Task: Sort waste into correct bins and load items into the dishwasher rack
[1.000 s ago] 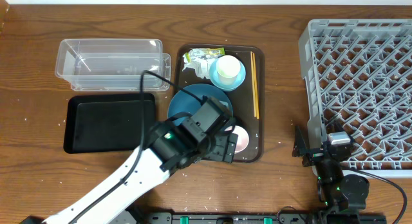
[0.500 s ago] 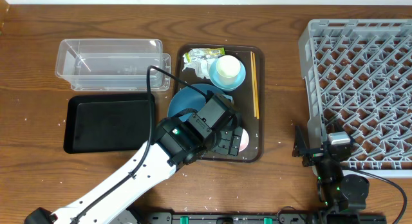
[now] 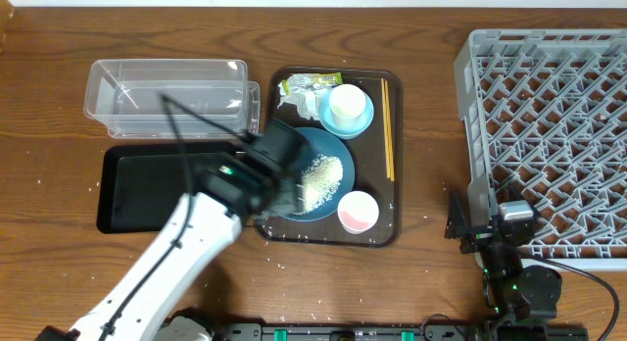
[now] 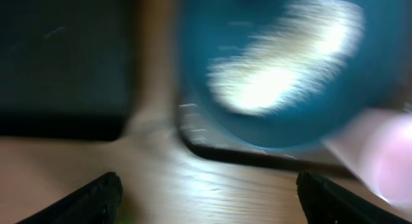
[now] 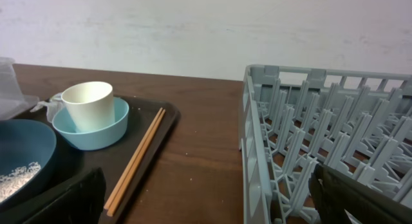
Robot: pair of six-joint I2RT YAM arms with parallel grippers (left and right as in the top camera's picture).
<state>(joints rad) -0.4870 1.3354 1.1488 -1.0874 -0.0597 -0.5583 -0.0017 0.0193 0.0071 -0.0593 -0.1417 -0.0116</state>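
Note:
The robot's right gripper should close on the near side of the rim (image 3: 350, 230) of the pink cup beside the blue dish.
The blue dish (image 3: 318, 174) holds a heap of white rice (image 3: 323, 172) on the brown tray (image 3: 392, 233). My left gripper (image 3: 284, 196) hangs open and empty at the dish's left edge, by the tray's front-left corner. Its wrist view is blurred: dish (image 4: 283, 63), pink cup (image 4: 386, 147), black tray (image 4: 64, 56), gripper (image 4: 209, 205). The pink cup (image 3: 359, 212) stands front right. A white cup (image 3: 345, 104) sits in the light-blue bowl (image 3: 362, 121); chopsticks (image 3: 388, 130) and the wrapper (image 3: 309, 84) lie nearby. My right gripper (image 3: 478, 229) (image 5: 209, 205) is open beside the rack (image 3: 549, 135).
The clear tub (image 3: 171, 96) and black tray (image 3: 167, 184) lie left of the brown tray. The right wrist view shows the white cup (image 5: 90, 105), bowl (image 5: 96, 134), chopsticks (image 5: 135, 159) and rack wall (image 5: 257, 140). Stray grains dot the wood.
My left arm has swung left off the front of the brown tray, uncovering the rice on the blue dish and the pink cup. The right arm has not moved.

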